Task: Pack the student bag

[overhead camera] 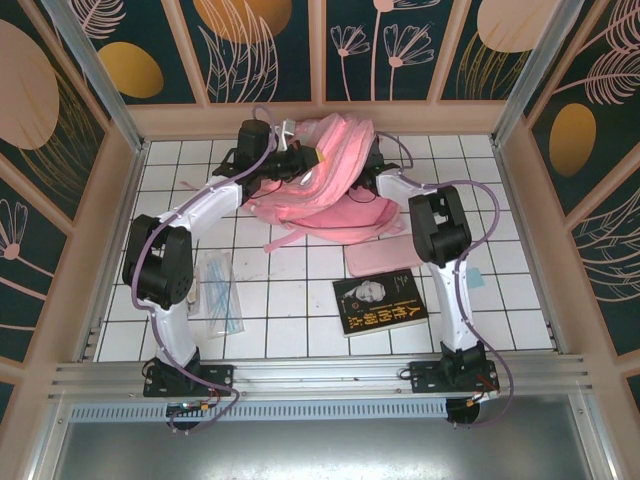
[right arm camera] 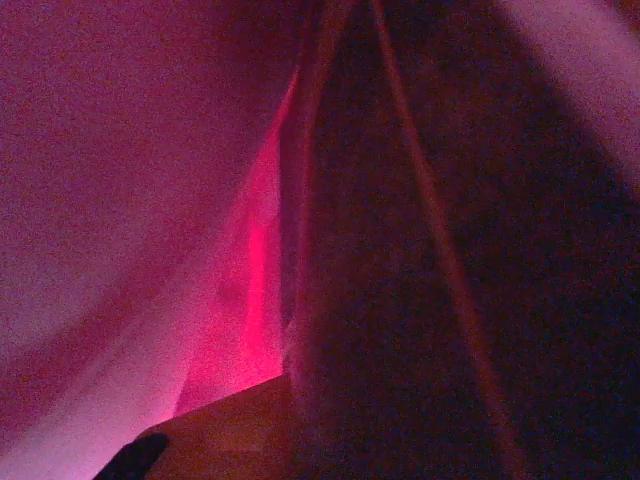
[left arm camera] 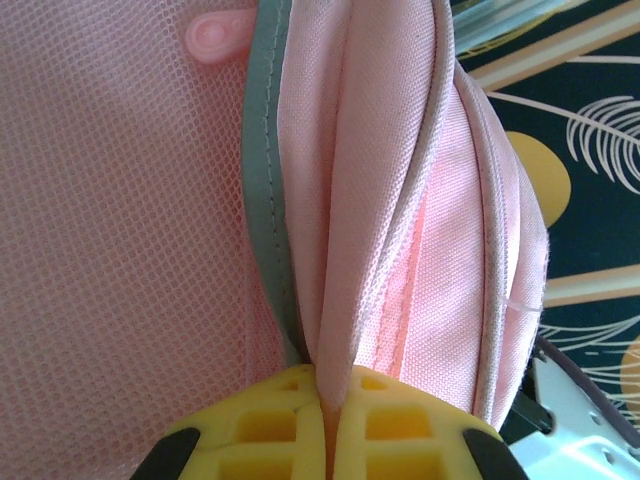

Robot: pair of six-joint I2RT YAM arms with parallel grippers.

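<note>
Next, I let go of the fold of pink fabric with my left gripper at the raised edge of the student bag's opening.
The student bag [overhead camera: 330, 190], a big soft pink backpack, lies crumpled at the back middle of the tiled table, its straps trailing forward. My left gripper [overhead camera: 305, 160] is at its upper left edge. In the left wrist view this gripper [left arm camera: 335, 385] is shut on a fold of the bag's pink fabric [left arm camera: 380, 200], beside a grey strip and pink mesh. My right arm [overhead camera: 440, 230] reaches into the bag from the right, and its gripper is buried in the fabric. The right wrist view is dark red cloth with one finger [right arm camera: 230, 430] dimly visible, so how its jaws stand is unclear.
A black book [overhead camera: 378, 305] lies flat in front of the bag. A flat pink pencil case [overhead camera: 385, 255] rests between them. A clear plastic packet [overhead camera: 215, 290] sits near the left arm. Wooden walls close in the table on three sides.
</note>
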